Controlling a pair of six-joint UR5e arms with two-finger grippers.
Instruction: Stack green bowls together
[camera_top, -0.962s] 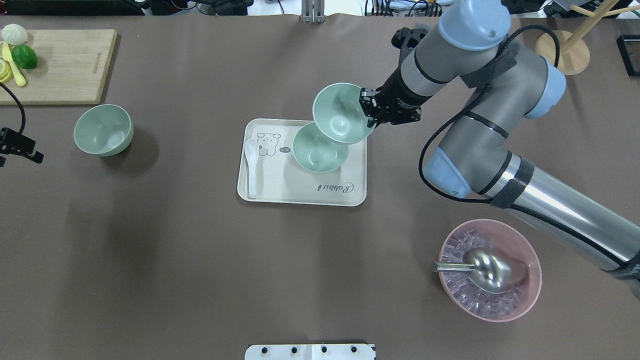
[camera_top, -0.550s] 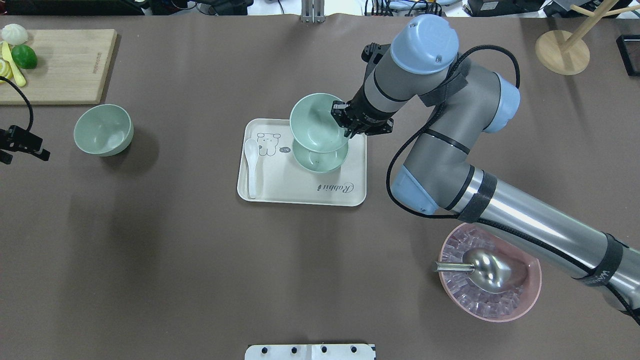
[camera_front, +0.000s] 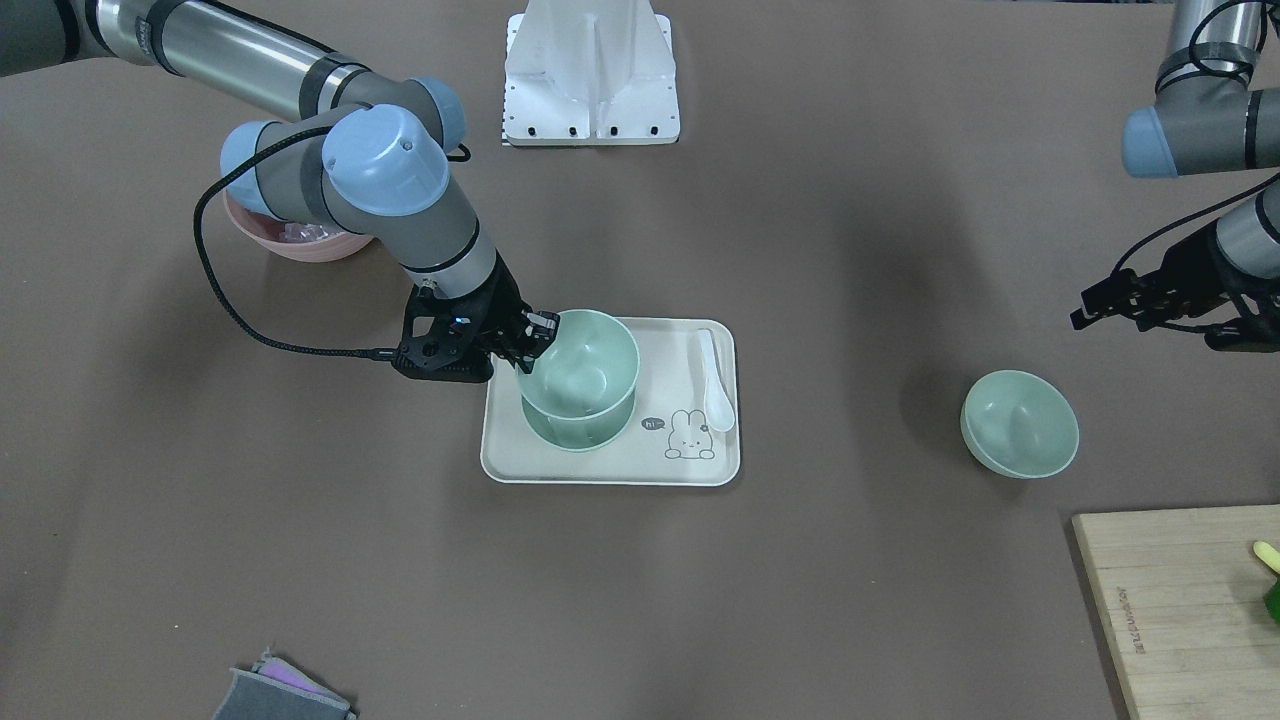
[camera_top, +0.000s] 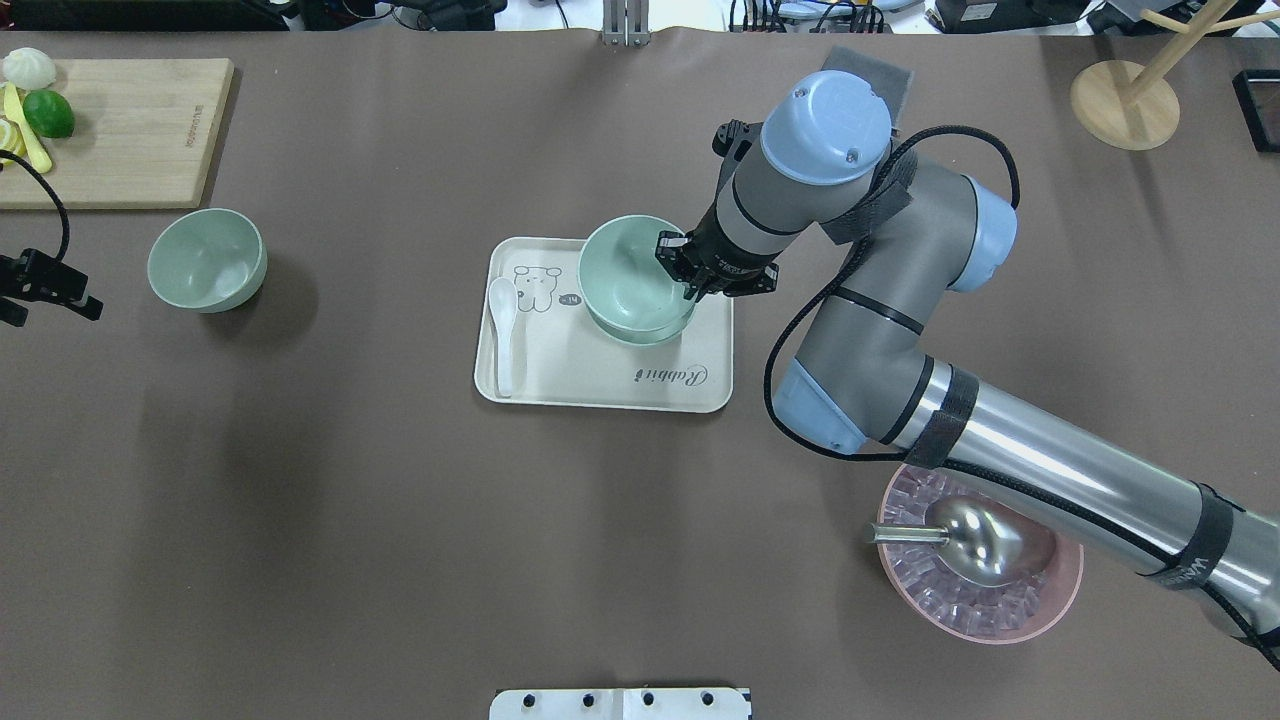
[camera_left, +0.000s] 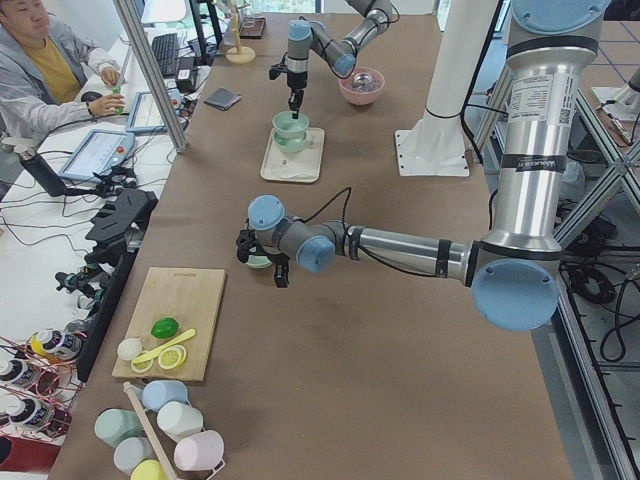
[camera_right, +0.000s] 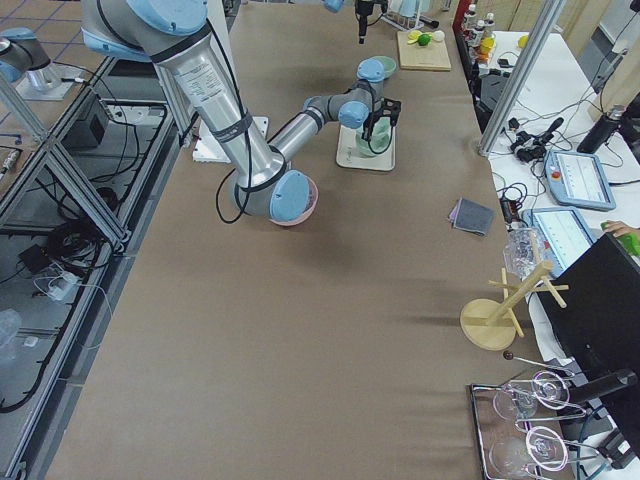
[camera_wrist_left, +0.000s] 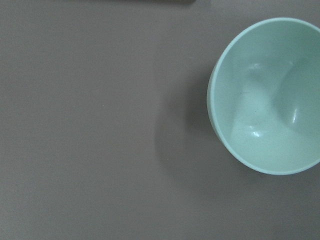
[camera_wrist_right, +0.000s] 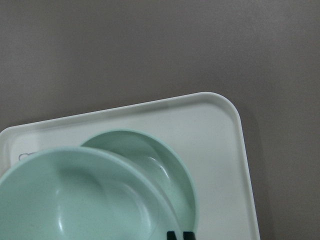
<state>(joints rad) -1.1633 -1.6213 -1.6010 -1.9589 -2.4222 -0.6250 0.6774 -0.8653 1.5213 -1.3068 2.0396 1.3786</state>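
Note:
Next, the left gripper moves to the lone green bowl's rim (camera_front: 1074, 414) (camera_wrist_left: 210, 111), on the side closest to that gripper's arm, and closes there.
My right gripper (camera_top: 685, 280) is shut on the rim of a pale green bowl (camera_top: 625, 270) and holds it partly inside a second green bowl (camera_top: 650, 332), slightly off centre. That second bowl stands on the cream tray (camera_top: 600, 385). The right wrist view shows the held bowl (camera_wrist_right: 75, 200) over the lower one (camera_wrist_right: 155, 150). The third green bowl (camera_top: 207, 258) stands alone on the table at the left and shows in the right part of the left wrist view (camera_wrist_left: 270, 95). My left gripper (camera_front: 1215, 325) hovers beside it, apart from it. Its jaws stand wide open.
A white spoon (camera_top: 503, 330) lies on the tray's left side. A pink bowl (camera_top: 1040, 600) with ice and a metal scoop stands under my right arm. A cutting board (camera_top: 130, 130) with a lime is far left, and a wooden stand (camera_top: 1125, 100) far right.
My right gripper has carried the held bowl left and down, from tilted above the tray's far edge to over and partly into the tray bowl. The left arm has barely moved.

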